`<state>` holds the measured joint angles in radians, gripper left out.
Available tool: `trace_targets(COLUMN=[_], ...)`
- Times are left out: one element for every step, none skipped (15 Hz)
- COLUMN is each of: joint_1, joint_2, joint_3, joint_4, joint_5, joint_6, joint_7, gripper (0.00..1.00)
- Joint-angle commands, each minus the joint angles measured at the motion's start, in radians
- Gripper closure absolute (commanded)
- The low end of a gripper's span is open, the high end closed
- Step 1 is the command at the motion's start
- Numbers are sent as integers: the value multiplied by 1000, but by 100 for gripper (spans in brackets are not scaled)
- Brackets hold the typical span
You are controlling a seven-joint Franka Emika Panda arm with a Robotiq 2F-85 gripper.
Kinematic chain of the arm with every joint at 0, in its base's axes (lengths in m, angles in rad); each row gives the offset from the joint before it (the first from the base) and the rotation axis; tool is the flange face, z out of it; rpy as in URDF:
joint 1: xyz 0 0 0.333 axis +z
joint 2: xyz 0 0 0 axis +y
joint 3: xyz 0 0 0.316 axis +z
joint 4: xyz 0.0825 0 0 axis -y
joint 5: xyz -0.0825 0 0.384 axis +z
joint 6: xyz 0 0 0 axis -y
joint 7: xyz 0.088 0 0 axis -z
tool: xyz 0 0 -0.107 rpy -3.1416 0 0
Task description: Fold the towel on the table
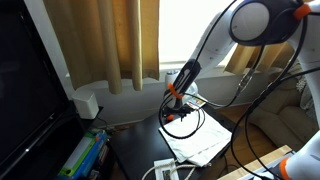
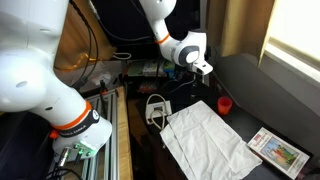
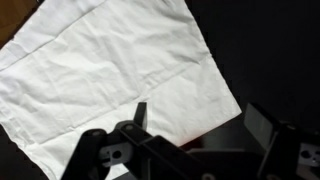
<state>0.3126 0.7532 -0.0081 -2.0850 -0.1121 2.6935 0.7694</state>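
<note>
Next, I move my gripper down to the white towel's corner (image 1: 160,125) (image 3: 238,110) below its open fingers, toward the white box, and close it there.
The white towel (image 2: 210,137) lies spread flat and slightly creased on the black table (image 2: 250,80). It also shows in an exterior view (image 1: 202,146) and fills the upper left of the wrist view (image 3: 110,70). My gripper (image 2: 201,64) hangs in the air above the table, over the towel's far edge; in an exterior view (image 1: 177,102) it points down. In the wrist view the gripper (image 3: 200,125) has its fingers wide apart with nothing between them, over the towel's corner and bare black table (image 3: 270,50).
A small red object (image 2: 225,103) stands on the table beside the towel's far corner. A patterned card (image 2: 278,150) lies near the towel's other end. A white corded device (image 2: 157,108) sits at the table's edge. Cables hang by the arm (image 1: 190,120). Curtains (image 1: 110,45) hang behind.
</note>
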Motion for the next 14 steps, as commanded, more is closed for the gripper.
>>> trace_targets(joint_1=[58,52,59,62,63,63,62,88,78,80,83,81,85,91], joint_2=[162,77,112,137,152,159,171,201,216,233,255,274,302,326], joint_3=[-38,-38,-41,-41,-42,-42,-41,-74,-66,-69,-72,-70,-72,-76], joint_4=[126,54,81,102,117,125,139,162,172,182,197,213,235,253], joint_5=[44,48,58,63,65,66,69,73,84,93,97,103,108,114], joint_6=[89,55,70,74,75,75,53,57,66,90,110,122,144,168], joint_7=[14,-17,-18,-18,-18,-18,-23,12,4,5,1,-6,-8,-7], gripper=[0,0,0,0,0,0,0,0,0,0,0,0,0,0])
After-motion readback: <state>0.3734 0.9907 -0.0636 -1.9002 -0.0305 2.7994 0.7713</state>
